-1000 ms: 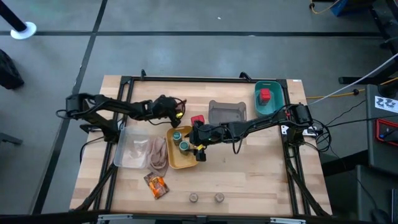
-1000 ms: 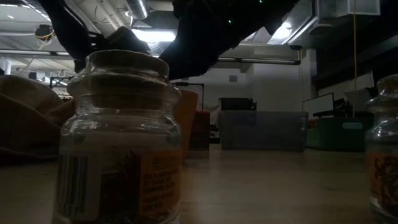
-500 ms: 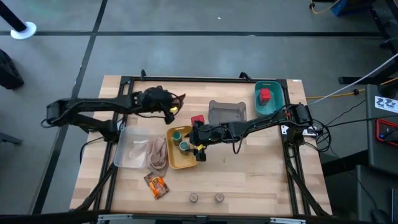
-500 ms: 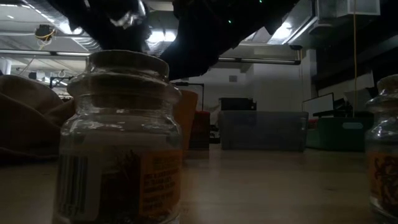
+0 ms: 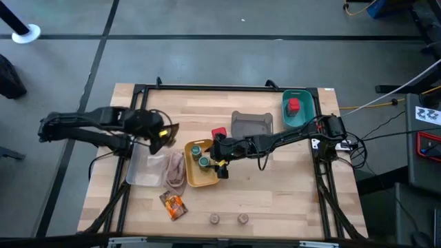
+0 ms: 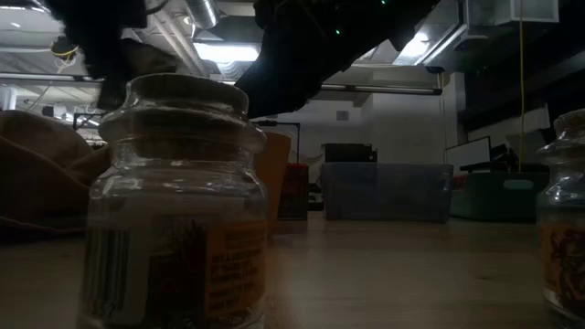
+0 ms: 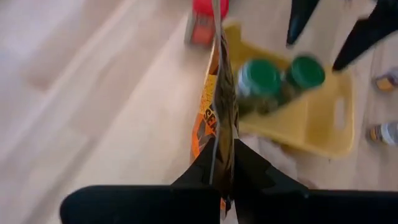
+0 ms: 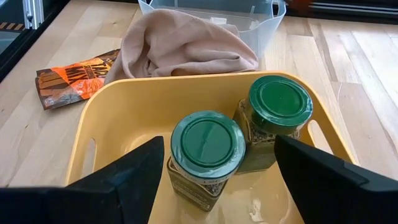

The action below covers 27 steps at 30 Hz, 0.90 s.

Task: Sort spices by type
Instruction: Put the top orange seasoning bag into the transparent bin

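My left gripper needs to let go of the dark sachet inside the clear tray [image 5: 154, 164], at a spot that is close to the beige cloth.
My left gripper [image 5: 162, 133] is shut on a dark sachet with orange print [image 7: 219, 106], above the table's left part by the clear tray [image 5: 140, 170]. My right gripper [image 5: 215, 149] is open over the yellow tray [image 5: 191, 180]. Its fingers [image 8: 134, 177] stand on either side of the nearer of two green-lidded jars [image 8: 207, 151], which stand upright in the tray beside each other [image 8: 277, 118]. One red block [image 5: 220, 132] lies on the table, another [image 5: 294, 105] in the teal tray. An orange-brown sachet [image 5: 173, 204] and two tiny round jars [image 5: 215, 219] [image 5: 242, 219] sit near the near edge. My left gripper pinches the dark sachet between its two fingers [image 7: 249, 171] at one end [image 7: 219, 163], seen edge-on. The fingers slant down from above. The sachet is lifted clear of the table and sticks out straight beyond the fingertips.
A beige cloth [image 5: 176, 171] drapes over the clear tray's right wall beside the yellow tray. A grey tray [image 5: 251, 125] and the teal tray [image 5: 308, 118] stand toward the far right. Bare wood [image 5: 289, 193] lies on the near right.
My left gripper, still shut on the dark sachet, has swung from the far middle of the table toward the left edge and then toward the near side, ending beside the clear tray. The sachet travelled with it, clear of the table.
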Tool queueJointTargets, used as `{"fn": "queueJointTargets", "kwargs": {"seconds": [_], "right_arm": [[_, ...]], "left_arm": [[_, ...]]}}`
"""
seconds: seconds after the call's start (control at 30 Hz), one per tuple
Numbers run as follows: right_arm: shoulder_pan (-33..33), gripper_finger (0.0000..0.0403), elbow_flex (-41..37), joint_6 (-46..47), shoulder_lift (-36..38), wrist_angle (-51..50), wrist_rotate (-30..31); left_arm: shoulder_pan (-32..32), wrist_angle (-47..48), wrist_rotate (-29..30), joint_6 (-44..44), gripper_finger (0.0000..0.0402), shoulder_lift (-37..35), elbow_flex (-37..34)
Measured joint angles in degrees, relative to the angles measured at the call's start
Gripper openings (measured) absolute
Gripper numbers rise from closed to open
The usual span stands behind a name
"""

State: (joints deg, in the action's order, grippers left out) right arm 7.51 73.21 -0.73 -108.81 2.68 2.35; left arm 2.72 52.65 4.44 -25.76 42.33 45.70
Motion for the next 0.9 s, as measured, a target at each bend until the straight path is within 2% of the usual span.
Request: {"fn": "queueJointTargets", "kwargs": {"seconds": [0.17, 0.33, 0.6, 0.9], "right_arm": [[0.0, 0.0303, 0.0, 0.0, 0.0, 0.0, 0.0], [0.0, 0.0303, 0.0, -0.02, 0.0, 0.02, 0.0], [0.0, 0.0303, 0.0, 0.0, 0.0, 0.16, -0.02], [0.0, 0.0303, 0.0, 0.0, 0.0, 0.2, 0.0]], "left_arm": [[-4.99, 7.53, 3.57, -10.3, 0.0, -2.74, -1.63], [-8.72, 9.08, 5.02, -18.28, 0.0, -3.33, -4.53], [-12.56, 10.38, 6.05, -25.52, 0.0, -2.82, -7.73], [-15.65, 10.18, 14.86, -31.75, 0.0, -1.46, -8.88]]}}
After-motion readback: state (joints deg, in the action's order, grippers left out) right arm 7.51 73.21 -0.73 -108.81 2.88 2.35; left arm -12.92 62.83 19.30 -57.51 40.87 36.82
